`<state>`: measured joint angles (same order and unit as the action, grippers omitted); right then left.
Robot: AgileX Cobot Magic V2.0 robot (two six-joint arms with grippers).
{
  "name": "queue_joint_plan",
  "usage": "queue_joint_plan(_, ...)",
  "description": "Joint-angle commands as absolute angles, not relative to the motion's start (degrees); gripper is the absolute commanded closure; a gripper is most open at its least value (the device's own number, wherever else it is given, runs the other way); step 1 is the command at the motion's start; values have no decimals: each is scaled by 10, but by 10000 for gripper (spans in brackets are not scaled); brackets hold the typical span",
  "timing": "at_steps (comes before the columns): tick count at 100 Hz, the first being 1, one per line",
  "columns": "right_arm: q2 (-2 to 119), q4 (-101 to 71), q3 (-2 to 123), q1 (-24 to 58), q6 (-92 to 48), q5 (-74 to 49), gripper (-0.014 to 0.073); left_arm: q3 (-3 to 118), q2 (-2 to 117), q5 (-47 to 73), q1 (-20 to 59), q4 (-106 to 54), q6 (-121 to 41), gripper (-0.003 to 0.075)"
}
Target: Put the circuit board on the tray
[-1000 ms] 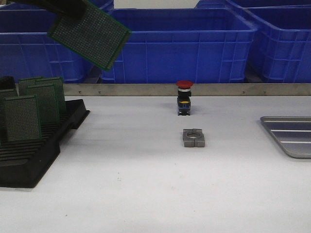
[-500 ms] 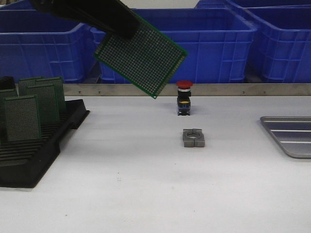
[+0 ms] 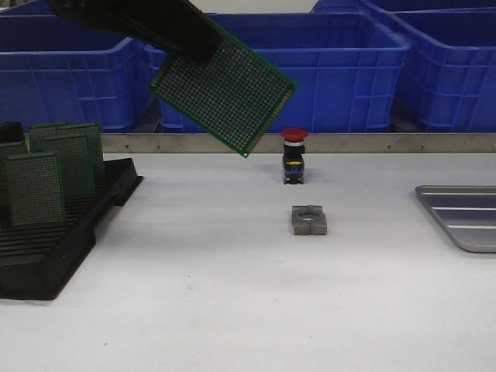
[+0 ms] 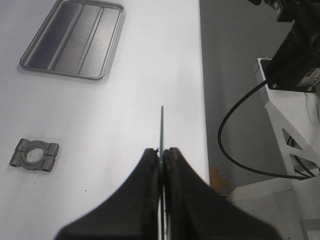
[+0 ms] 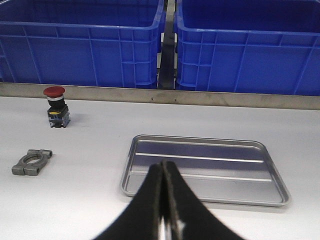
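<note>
My right gripper needs to grip the middle of the free edge (image 3: 269, 116) of the green circuit board, across from my left gripper's fingers.
My left gripper (image 3: 190, 43) is shut on a green perforated circuit board (image 3: 223, 94) and holds it tilted, high above the table's left-centre. In the left wrist view the board (image 4: 162, 127) shows edge-on between the closed fingers (image 4: 150, 170). The grey metal tray (image 3: 463, 215) lies at the table's right edge, far from the board; it also shows in the left wrist view (image 4: 75, 40) and the right wrist view (image 5: 205, 170). My right gripper (image 5: 164, 165) is shut and empty, well short of the tray's near rim. It does not show in the front view.
A black slotted rack (image 3: 54, 232) with several green boards (image 3: 35, 188) stands at the left. A red push button (image 3: 294, 155) and a grey metal clamp (image 3: 309, 219) sit mid-table. Blue bins (image 3: 310, 70) line the back behind a metal rail.
The left gripper carried the board right and down from the top left over the first half second. Since then it has barely moved.
</note>
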<state>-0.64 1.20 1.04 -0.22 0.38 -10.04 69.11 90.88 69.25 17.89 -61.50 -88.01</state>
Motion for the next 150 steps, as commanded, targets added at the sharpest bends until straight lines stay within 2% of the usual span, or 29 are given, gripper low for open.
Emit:
queue_joint_plan(1, -21, 9, 75, -1, 0, -125, 654, 704, 890, 729, 184, -660, -876, 741)
queue_joint_plan(15, -14, 9, 152, -1, 0, -252, 654, 704, 890, 729, 184, -660, -876, 741)
queue_joint_plan(37, 45, 0, 223, -1, 0, -352, 654, 704, 890, 729, 184, -660, -876, 741)
queue_joint_plan(72, 271, -76, 310, -1, 0, -390, 646, 704, 890, 729, 184, -660, -876, 741)
queue_joint_plan(82, 331, -98, 335, -1, -16, -390, 554, 704, 890, 729, 184, -660, -876, 741)
queue_joint_plan(96, 399, -199, 373, -1, -57, -392, 244, 704, 890, 729, 184, -660, -876, 741)
queue_joint_plan(101, 419, -246, 385, -1, -96, -389, 130, 704, 890, 729, 184, -660, -876, 741)
queue_joint_plan(108, 445, -322, 400, -1, -178, -391, 69, 704, 890, 729, 184, -660, -876, 741)
queue_joint_plan(131, 531, -610, 423, 55, -511, -414, 67, 704, 890, 729, 184, -660, -876, 741)
queue_joint_plan(150, 595, -717, 424, 115, -835, -423, 67, 704, 890, 729, 184, -660, -876, 741)
